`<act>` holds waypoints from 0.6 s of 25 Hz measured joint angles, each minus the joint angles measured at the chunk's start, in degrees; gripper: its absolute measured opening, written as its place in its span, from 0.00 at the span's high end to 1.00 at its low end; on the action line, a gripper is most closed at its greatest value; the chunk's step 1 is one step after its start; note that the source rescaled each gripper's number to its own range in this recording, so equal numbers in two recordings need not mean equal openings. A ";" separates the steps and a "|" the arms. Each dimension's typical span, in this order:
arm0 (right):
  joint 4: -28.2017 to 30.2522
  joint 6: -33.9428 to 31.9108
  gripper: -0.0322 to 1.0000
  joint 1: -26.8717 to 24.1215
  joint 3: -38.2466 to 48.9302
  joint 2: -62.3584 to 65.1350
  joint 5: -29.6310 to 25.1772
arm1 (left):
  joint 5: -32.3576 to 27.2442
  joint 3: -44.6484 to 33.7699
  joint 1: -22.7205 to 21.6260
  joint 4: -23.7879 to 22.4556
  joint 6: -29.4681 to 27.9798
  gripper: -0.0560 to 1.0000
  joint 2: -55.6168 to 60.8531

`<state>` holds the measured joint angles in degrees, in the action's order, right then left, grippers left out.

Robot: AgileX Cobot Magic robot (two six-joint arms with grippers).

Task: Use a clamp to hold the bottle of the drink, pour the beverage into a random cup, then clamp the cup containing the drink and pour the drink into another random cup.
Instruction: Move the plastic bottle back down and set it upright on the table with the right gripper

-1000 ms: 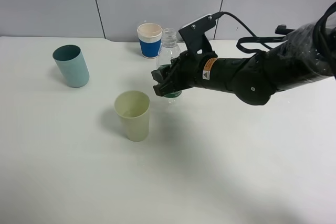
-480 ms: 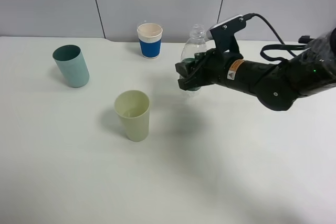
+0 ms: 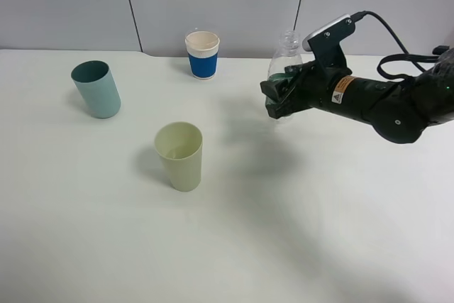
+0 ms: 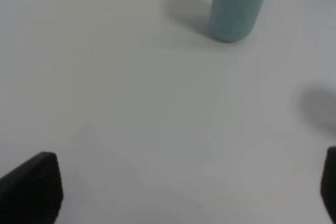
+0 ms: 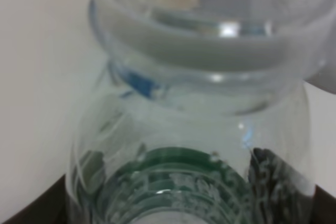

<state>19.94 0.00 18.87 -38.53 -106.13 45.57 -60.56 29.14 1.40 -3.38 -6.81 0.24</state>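
Note:
My right gripper has the bottle. It will let go of it on the white table point(image 3: 272, 120) between the blue-sleeved paper cup and the black arm.
My right gripper point(image 3: 279, 98) is shut on the bottle of the drink point(image 3: 286, 54), a clear uncapped bottle with a green label, and holds it upright at the back right of the table. The right wrist view is filled by the bottle point(image 5: 194, 129), so its fingers barely show. The pale yellow-green cup point(image 3: 179, 155) stands near the middle, well to the left of the bottle. The teal cup point(image 3: 96, 89) stands at the far left. I cannot tell whether either cup holds beverage. My left gripper point(image 4: 181, 187) is open above bare table, with the teal cup point(image 4: 237, 4) ahead of it.
A white paper cup with a blue sleeve point(image 3: 202, 54) stands at the back near the wall. The white table point(image 3: 284, 232) stretches bare across the front. The right arm's black body point(image 3: 390, 101) reaches in from the right edge.
The right arm has carried the bottle to the right and toward the back, away from the yellow-green cup. The cups have not moved.

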 joint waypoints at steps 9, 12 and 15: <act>-0.25 0.00 0.96 -0.84 -1.31 -6.81 7.28 | 0.00 0.00 0.00 0.00 0.00 0.00 0.00; -0.25 0.00 0.96 -0.84 -2.30 -8.29 7.28 | 0.00 0.00 0.00 0.00 0.00 0.00 0.00; -0.25 0.00 0.96 -0.84 -2.41 -8.56 7.22 | 0.00 0.00 0.00 0.00 0.00 0.00 0.00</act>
<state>19.69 0.00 18.03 -40.94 -114.69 52.79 -60.56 29.14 1.40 -3.38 -6.81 0.24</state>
